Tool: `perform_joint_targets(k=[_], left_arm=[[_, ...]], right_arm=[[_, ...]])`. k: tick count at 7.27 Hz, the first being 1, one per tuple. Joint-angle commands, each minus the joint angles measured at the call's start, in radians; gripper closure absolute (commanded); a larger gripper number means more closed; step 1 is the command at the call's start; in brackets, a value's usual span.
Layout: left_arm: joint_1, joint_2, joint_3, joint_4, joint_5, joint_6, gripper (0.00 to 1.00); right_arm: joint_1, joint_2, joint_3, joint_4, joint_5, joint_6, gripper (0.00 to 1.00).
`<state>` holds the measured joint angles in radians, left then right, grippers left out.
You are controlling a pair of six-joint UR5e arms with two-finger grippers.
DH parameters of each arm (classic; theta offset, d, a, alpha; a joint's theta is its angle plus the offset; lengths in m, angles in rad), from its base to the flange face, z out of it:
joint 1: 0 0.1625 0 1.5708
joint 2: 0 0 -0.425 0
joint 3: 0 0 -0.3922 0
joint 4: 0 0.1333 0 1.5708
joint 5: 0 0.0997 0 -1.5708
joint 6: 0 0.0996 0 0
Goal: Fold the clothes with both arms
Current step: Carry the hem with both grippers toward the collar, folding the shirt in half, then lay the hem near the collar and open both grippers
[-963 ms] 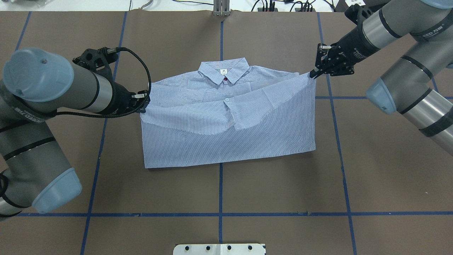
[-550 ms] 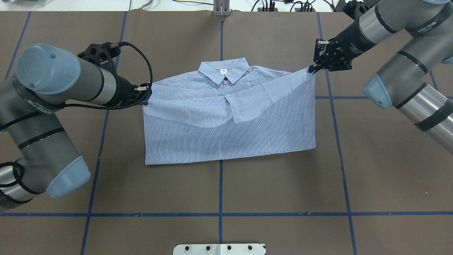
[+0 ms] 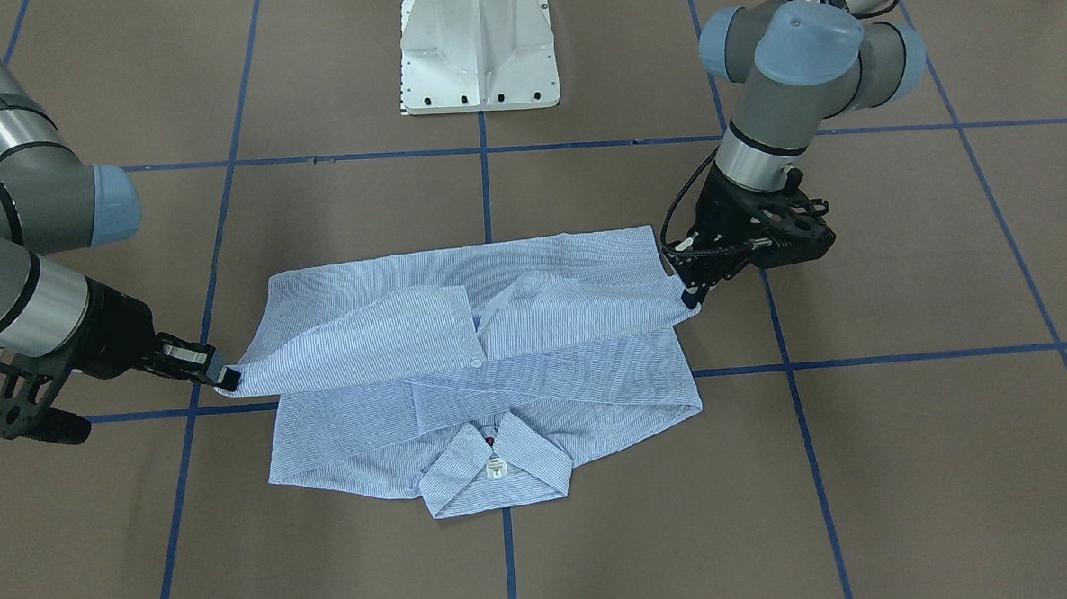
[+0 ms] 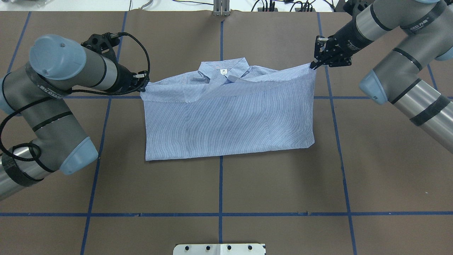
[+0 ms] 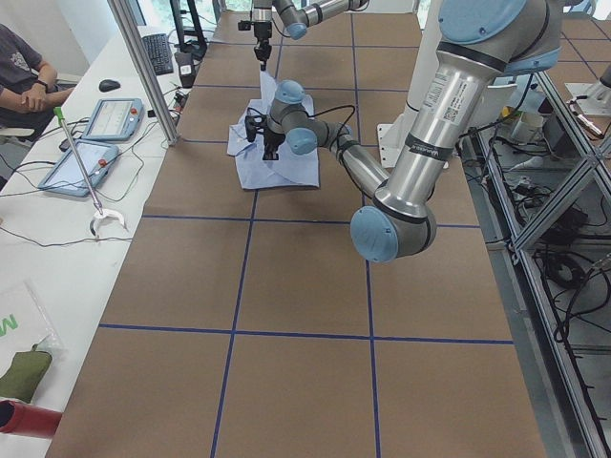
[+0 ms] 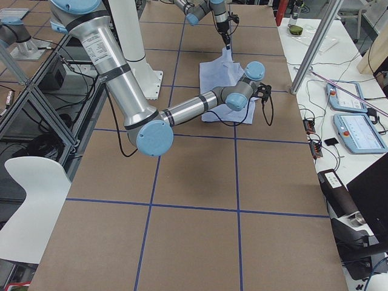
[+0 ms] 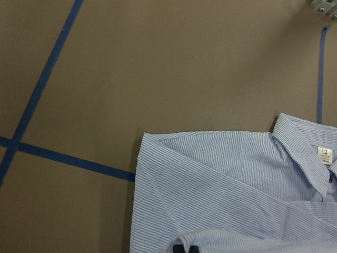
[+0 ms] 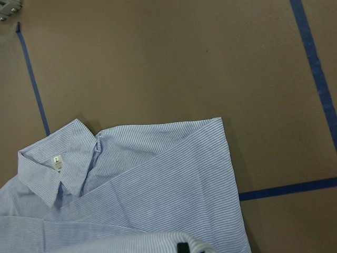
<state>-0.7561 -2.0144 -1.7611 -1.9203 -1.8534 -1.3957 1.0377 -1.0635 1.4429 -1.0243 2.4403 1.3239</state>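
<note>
The robot's left gripper will release the corner of the lifted layer on the striped shirt's side edge [image 3: 680, 332] [image 7: 138, 204], just behind the blue tape line. That layer is now stretched between both grippers.
The striped shirt [image 4: 230, 120] lies in the middle of the brown table, collar [image 4: 221, 69] at the far side. It is folded over itself, and a lifted layer is stretched between both grippers. My left gripper [image 4: 143, 85] is shut on that layer's left corner. My right gripper [image 4: 313, 66] is shut on its right corner. In the front-facing view the shirt [image 3: 482, 356] shows the raised fold held by the left gripper [image 3: 691, 288] and the right gripper [image 3: 226, 376]. The wrist views show the collar and neck label [image 7: 325, 154] [image 8: 57, 160] below the held edge.
The white pedestal base [image 3: 477, 45] stands at the robot's side of the table. Blue tape lines [image 4: 221, 184] cross the brown table cover. Cables and a metal post [image 4: 221, 9] line the far edge. A desk with tablets [image 5: 105, 119] and a seated person are beyond it.
Both grippers have carried the held shirt edge away from the robot towards the collar. The folded layer now spans tighter and covers the front up to the collar.
</note>
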Motion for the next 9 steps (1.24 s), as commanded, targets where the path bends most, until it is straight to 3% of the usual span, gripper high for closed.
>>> perform_joint_targets(k=[1,4,9], left_arm=[[-0.002,-0.003,0.006,-0.005,-0.001,0.001,1.0],[0.0,-0.017,0.005,-0.003,-0.001,-0.006,1.0],[0.001,-0.023,0.011,-0.002,-0.001,-0.008,1.0]], right_arm=[[-0.001,0.002,-0.002,0.003,-0.001,0.001,1.0],[-0.007,0.017,-0.002,0.001,-0.003,0.006,1.0],[-0.062,0.02,-0.004,0.003,-0.106,0.002,1.0]])
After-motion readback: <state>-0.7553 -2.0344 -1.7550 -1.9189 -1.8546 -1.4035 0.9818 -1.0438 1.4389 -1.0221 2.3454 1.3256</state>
